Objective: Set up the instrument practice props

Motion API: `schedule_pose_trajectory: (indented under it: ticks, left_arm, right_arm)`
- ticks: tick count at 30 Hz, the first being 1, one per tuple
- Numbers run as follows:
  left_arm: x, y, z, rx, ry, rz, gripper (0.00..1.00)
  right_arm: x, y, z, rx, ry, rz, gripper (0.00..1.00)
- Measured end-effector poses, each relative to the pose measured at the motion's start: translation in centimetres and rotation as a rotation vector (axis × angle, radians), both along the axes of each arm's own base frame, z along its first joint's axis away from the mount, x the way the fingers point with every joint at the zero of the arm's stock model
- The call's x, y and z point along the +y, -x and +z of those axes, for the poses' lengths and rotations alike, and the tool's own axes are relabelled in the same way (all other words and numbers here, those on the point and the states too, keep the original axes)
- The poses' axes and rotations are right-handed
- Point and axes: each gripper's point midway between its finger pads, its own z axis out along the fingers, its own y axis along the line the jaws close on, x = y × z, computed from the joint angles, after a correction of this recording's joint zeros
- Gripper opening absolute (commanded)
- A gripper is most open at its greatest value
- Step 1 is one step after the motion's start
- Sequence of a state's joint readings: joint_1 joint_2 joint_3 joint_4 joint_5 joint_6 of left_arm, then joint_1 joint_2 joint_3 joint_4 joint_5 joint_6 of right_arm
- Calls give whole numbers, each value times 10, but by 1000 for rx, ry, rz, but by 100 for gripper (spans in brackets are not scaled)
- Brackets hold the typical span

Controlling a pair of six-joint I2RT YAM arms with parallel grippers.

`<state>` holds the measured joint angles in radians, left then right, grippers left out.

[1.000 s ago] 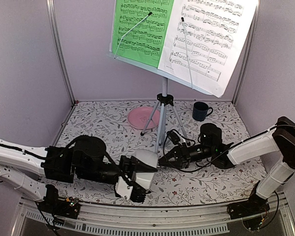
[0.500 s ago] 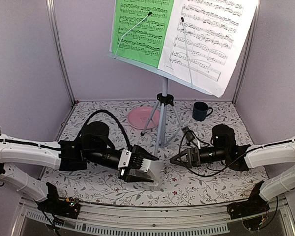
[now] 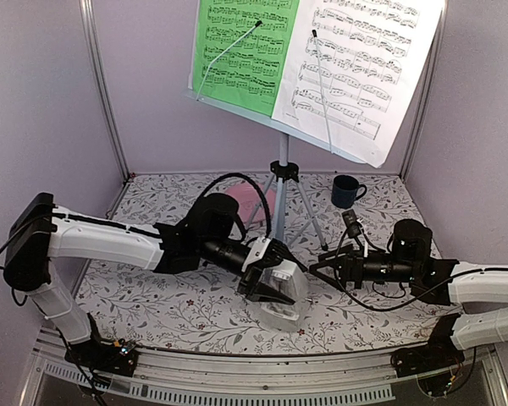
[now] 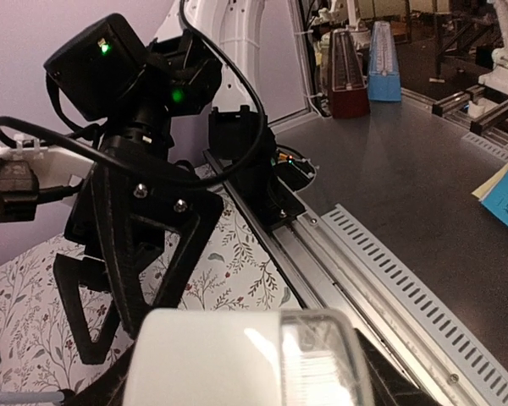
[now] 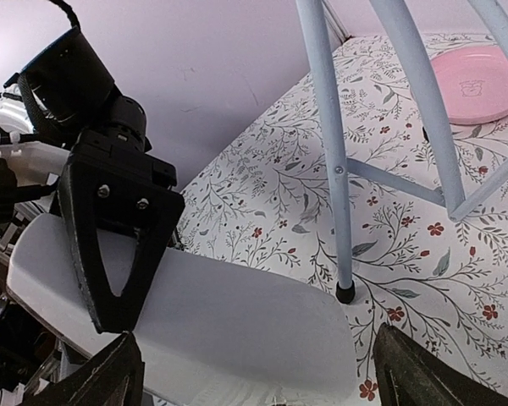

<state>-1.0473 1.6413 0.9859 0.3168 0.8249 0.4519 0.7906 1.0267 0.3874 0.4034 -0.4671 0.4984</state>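
My left gripper is going to set the white metronome down on the floral table (image 3: pixel 290 326) just behind the metal front rail.
The pale grey-blue music stand (image 3: pixel 281 161) stands on its tripod at the back. It carries the green music sheet (image 3: pixel 241 51) on the left and the white music sheet (image 3: pixel 356 68) on the right. My left gripper (image 3: pixel 267 281) is shut on the white metronome (image 3: pixel 281 292), holding it tilted low over the middle of the floral table. In the right wrist view one of its black fingers (image 5: pixel 110 245) lies across the metronome (image 5: pixel 229 317). My right gripper (image 3: pixel 315 269) is open just right of the metronome and holds nothing. A stand leg (image 5: pixel 332 169) ends close beside the metronome.
A dark blue mug (image 3: pixel 347 191) sits at the back right. A pink plate (image 5: pixel 483 85) lies behind the stand legs, partly covered by my left arm in the top view. The table's metal front rail (image 4: pixel 347 254) runs just past the metronome.
My left arm has carried the metronome to the right, along the table's front. My right gripper has opened wide and drawn back to the right.
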Motion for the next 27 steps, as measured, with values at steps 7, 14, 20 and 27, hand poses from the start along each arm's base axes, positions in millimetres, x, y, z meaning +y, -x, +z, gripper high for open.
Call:
schedule_pose_trajectory:
  ticks: [7,14,20,27]
  left_arm:
    - [-25,-4,-7,15,-21,-86,23]
    - [-38,-6,-24,12,-86,-162,33]
    - [-45,-8,-28,5,-128,-212,44]
    - [-47,-8,-41,8,-164,-254,45]
  right_arm:
    - [-7,-5,-12,7,33,-45,96]
    - [-16,-9,-32,44,87,-89,96]
    - [-19,-12,-36,49,98,-110,96]
    - [-24,-12,-46,70,133,-124,96]
